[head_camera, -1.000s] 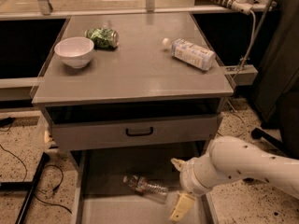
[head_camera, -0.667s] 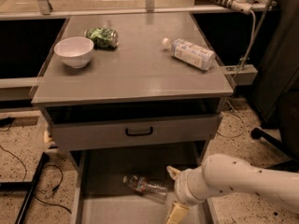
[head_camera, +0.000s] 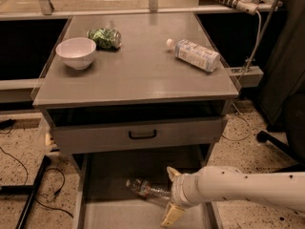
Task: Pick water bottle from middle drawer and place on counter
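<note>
The bottom end (head_camera: 165, 197) of the water bottle, opposite its cap, will be gripped by my gripper inside the open drawer.
The water bottle (head_camera: 144, 188) lies on its side on the floor of the pulled-out middle drawer (head_camera: 107, 173), cap to the left. My gripper (head_camera: 169, 194) is low in the drawer at the bottle's right end. It is open, with one pale fingertip (head_camera: 172, 172) behind the bottle and the other (head_camera: 170, 215) in front of it. The bottle's right end is hidden behind the wrist. The white arm reaches in from the right. The counter (head_camera: 143, 75) is the grey top above the drawers.
On the counter stand a white bowl (head_camera: 76, 52), a green crumpled can (head_camera: 105, 38) and a fatter bottle with a pale label (head_camera: 194, 54) lying on its side. A drawer front with a black handle (head_camera: 142, 134) juts out above the open drawer. Cables and a chair base lie on the floor.
The arm has moved left and lower in the drawer. The open fingers, which were to the right of the bottle, now straddle its right end. The bottle has not moved.
</note>
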You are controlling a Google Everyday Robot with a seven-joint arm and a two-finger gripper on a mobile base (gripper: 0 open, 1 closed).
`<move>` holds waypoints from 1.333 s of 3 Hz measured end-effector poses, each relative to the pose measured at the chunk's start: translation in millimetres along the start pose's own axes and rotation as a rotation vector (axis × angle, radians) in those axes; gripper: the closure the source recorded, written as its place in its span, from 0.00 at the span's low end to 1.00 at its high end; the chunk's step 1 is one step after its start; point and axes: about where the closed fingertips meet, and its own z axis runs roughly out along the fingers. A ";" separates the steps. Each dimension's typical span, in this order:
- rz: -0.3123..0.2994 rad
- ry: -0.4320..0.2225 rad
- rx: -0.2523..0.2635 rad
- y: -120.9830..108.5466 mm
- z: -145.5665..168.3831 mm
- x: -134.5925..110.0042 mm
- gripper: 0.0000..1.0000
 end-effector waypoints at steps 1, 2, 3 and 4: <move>0.001 -0.007 -0.012 -3.6 8.8 -0.9 0.00; -0.014 -0.066 0.012 -20.9 23.7 -2.3 0.00; -0.027 -0.126 0.041 -34.2 46.6 7.1 0.00; -0.027 -0.158 0.029 -36.8 69.5 20.8 0.00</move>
